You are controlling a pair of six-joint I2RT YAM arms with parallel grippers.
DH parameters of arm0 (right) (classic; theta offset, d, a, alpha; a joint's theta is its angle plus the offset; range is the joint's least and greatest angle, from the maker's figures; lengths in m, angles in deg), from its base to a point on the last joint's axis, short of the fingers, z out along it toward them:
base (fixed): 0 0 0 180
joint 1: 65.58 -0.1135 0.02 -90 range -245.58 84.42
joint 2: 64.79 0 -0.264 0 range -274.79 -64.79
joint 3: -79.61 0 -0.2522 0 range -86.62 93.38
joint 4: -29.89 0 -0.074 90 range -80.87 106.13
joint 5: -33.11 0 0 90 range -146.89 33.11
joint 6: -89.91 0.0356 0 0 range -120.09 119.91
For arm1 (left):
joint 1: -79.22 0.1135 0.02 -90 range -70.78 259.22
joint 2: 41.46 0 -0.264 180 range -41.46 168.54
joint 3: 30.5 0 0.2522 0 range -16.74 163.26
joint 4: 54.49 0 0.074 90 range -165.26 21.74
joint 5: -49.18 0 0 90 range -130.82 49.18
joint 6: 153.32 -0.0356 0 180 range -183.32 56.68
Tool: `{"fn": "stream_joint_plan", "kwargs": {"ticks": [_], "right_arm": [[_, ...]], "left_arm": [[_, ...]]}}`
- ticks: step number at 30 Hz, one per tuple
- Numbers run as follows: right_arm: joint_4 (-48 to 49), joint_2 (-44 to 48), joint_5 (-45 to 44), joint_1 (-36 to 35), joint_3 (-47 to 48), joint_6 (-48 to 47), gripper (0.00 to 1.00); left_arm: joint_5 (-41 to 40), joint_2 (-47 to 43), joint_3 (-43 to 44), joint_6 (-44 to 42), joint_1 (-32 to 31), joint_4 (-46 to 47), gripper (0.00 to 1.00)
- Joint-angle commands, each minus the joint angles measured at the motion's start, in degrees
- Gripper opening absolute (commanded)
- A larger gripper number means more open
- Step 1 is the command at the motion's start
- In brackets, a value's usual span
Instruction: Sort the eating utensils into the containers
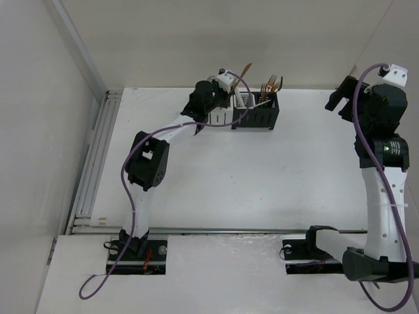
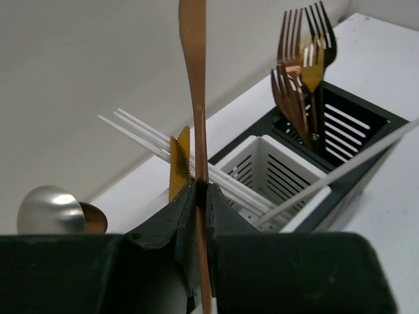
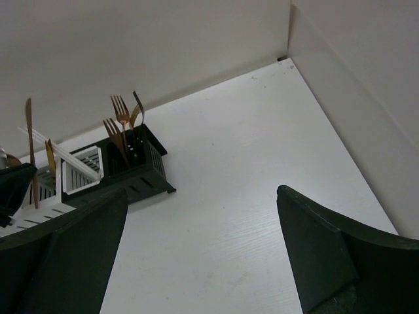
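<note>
Next, I let go of the slim copper knife with my left gripper in the white holder with the gold serrated knife (image 1: pixel 224 103).
The containers (image 1: pixel 252 112) stand in a row at the back of the table, white and black slotted holders. My left gripper (image 2: pixel 200 191) hovers over them, shut on a slim copper knife (image 2: pixel 194 78) that stands upright between the jaws. Beyond the copper knife, a gold serrated knife (image 2: pixel 179 163) and white chopsticks (image 2: pixel 157 137) lean beside the white holder (image 2: pixel 278 171). Several copper and gold forks (image 2: pixel 302 69) stand in the black holder (image 2: pixel 357 127). A silver spoon (image 2: pixel 47 209) shows at the lower left. My right gripper (image 3: pixel 203 193) is open over bare table, far right of the holders (image 3: pixel 124 173).
An aluminium rail (image 1: pixel 97 160) runs along the table's left edge. White walls close in the back and right corner (image 3: pixel 288 59). The left arm's purple cable (image 1: pixel 131 163) loops over the table's left side.
</note>
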Motion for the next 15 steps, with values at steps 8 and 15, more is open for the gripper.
{"fn": "stream_joint_plan", "kwargs": {"ticks": [8,15], "right_arm": [[4.1,-3.1,-0.5,0.4,5.6,0.5,0.99],[4.7,-5.1,0.8,0.4,6.8,0.5,0.99]], "left_arm": [[-0.2,0.3,1.5,0.1,2.4,15.8,0.0],[4.0,1.0,3.5,-1.2,3.0,15.1,0.0]]}}
